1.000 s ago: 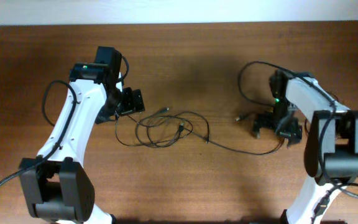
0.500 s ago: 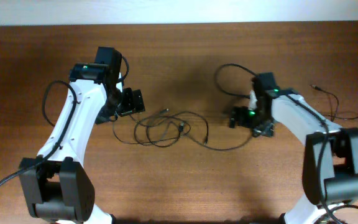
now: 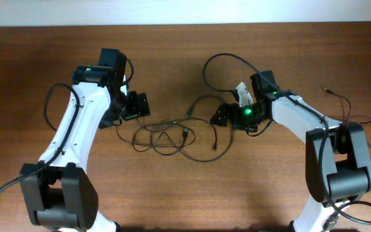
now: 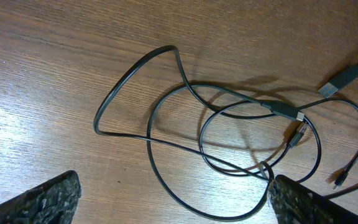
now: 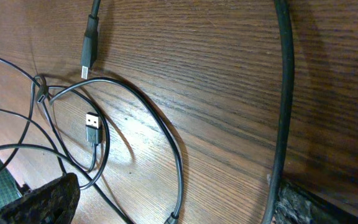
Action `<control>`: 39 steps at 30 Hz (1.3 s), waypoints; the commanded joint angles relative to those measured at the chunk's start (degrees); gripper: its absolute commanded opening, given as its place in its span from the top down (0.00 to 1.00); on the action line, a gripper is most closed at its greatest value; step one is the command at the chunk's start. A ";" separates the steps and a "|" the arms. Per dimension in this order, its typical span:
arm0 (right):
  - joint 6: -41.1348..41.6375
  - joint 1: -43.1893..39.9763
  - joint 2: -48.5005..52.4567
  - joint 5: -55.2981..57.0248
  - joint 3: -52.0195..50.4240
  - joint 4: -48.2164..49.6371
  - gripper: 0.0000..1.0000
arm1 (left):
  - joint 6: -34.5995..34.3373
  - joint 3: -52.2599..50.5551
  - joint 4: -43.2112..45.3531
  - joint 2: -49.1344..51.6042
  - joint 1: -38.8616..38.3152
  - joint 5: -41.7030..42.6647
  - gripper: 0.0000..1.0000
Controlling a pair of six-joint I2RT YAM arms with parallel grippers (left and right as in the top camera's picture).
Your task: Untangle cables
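The strands of cable cross nearer the middle of the tangle, past my open left gripper. Next, my left gripper moves inward, grabs the large cable loop [image 4: 261, 205] beside that crossing and lifts it.
Thin black cables [image 3: 184, 134] lie in a loose tangle of overlapping loops on the wooden table between the two arms. My left gripper [image 3: 136, 106] hovers open at the tangle's left end. In the left wrist view the loops [image 4: 229, 118] spread ahead of that gripper [image 4: 176, 208], and one loop curves between its fingers [image 4: 48, 199] without being held. My right gripper [image 3: 224, 116] is open at the tangle's right end. The right wrist view shows a USB plug [image 5: 92, 122] and a cable strand [image 5: 178, 168] running between the wide-open fingers [image 5: 42, 202].
Another thin black wire [image 3: 348, 106] with a small plug lies near the right table edge. A thicker black arm cable [image 3: 221, 61] arcs above the right wrist and shows again as the arm cable [image 5: 284, 93] in the right wrist view. A pale wall borders the far table edge.
My right arm has swung left from the table's right side to the tangle. The long strand that trailed right has bunched up leftward. The left arm has stayed put.
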 commanded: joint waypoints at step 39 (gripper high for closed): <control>-0.44 0.85 4.63 7.32 -3.91 -9.84 0.02 | 0.44 -3.93 7.65 0.24 -4.37 8.92 0.51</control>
